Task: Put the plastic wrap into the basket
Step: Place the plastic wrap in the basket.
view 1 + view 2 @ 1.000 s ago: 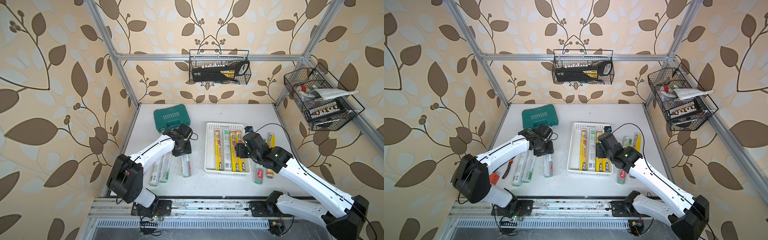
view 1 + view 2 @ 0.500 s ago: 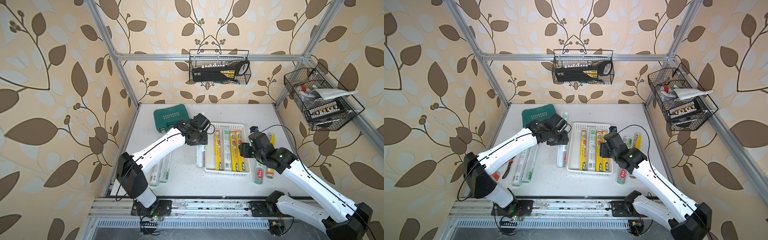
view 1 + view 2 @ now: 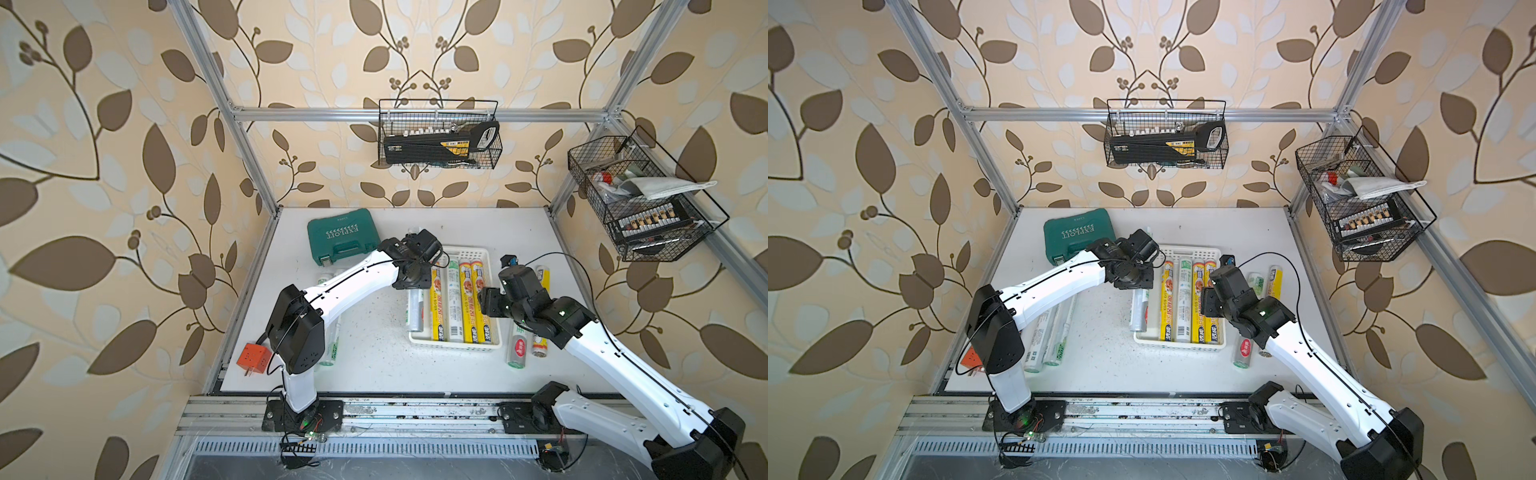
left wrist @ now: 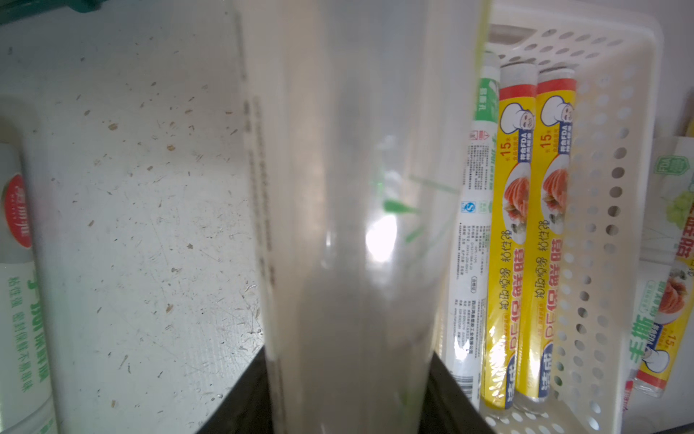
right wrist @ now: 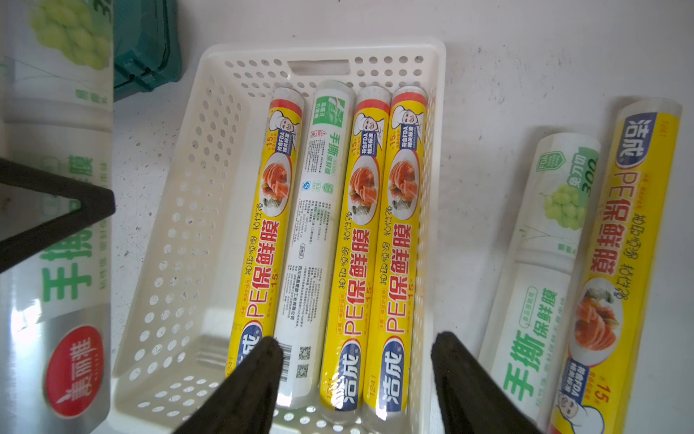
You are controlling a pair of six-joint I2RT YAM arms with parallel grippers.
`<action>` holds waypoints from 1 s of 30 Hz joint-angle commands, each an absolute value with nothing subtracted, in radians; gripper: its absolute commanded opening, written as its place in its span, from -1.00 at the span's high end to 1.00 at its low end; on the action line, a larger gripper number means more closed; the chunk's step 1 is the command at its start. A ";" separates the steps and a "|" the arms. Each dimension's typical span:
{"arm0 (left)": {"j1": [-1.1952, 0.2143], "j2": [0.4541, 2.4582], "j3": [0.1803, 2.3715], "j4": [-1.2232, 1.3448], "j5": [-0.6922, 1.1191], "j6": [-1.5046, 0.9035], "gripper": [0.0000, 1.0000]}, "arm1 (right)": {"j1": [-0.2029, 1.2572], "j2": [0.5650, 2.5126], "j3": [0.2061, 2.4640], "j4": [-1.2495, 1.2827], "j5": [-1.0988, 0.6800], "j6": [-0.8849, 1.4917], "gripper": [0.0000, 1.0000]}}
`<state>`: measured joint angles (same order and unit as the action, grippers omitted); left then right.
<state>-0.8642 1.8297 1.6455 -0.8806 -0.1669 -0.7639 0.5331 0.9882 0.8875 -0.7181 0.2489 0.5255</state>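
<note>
My left gripper is holding the silvery roll, which hangs over the basket's edge, and will let go of it inside the basket [image 3: 426, 300], between the lone yellow roll and the basket's side.
The white perforated basket [image 3: 457, 348] [image 3: 1179, 345] holds three yellow plastic wrap rolls [image 3: 466, 303] and a white one [image 3: 453, 299]. My left gripper [image 3: 415, 274] [image 4: 349, 375] is shut on a silvery-white roll [image 3: 415, 309] [image 4: 356, 225], which hangs lengthwise over the basket's left edge. That held roll [image 5: 56, 263] shows raised beside the basket wall [image 5: 180, 225]. My right gripper [image 3: 484, 301] [image 5: 353, 360] stands open and empty above the basket's right front corner. Two rolls [image 3: 516, 349] lie on the table right of the basket, and others [image 3: 332, 345] lie under the left arm.
A green tool case [image 3: 343, 237] lies at the back left of the table. An orange plug cube [image 3: 254, 358] sits at the front left edge. Black wire baskets hang on the back wall [image 3: 438, 137] and the right wall [image 3: 640, 208].
The left arm has lifted a silvery-white roll from the table left of the basket and swung it right, over the basket's left edge. The right gripper has drifted slightly rightward.
</note>
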 commanded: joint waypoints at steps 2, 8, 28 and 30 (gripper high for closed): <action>-0.890 1.865 1.739 -0.826 -0.181 -0.781 0.06 | 0.527 0.978 0.862 -0.724 0.232 0.511 -0.33; -0.894 1.944 1.769 -0.830 -0.171 -0.807 0.06 | 0.519 0.967 0.854 -0.726 0.230 0.509 -0.33; -0.919 2.052 1.772 -0.872 -0.197 -0.859 0.07 | 0.490 0.971 0.831 -0.709 0.209 0.506 -0.34; -0.920 2.065 1.781 -0.882 -0.193 -0.861 0.07 | 0.487 0.972 0.830 -0.709 0.207 0.506 -0.35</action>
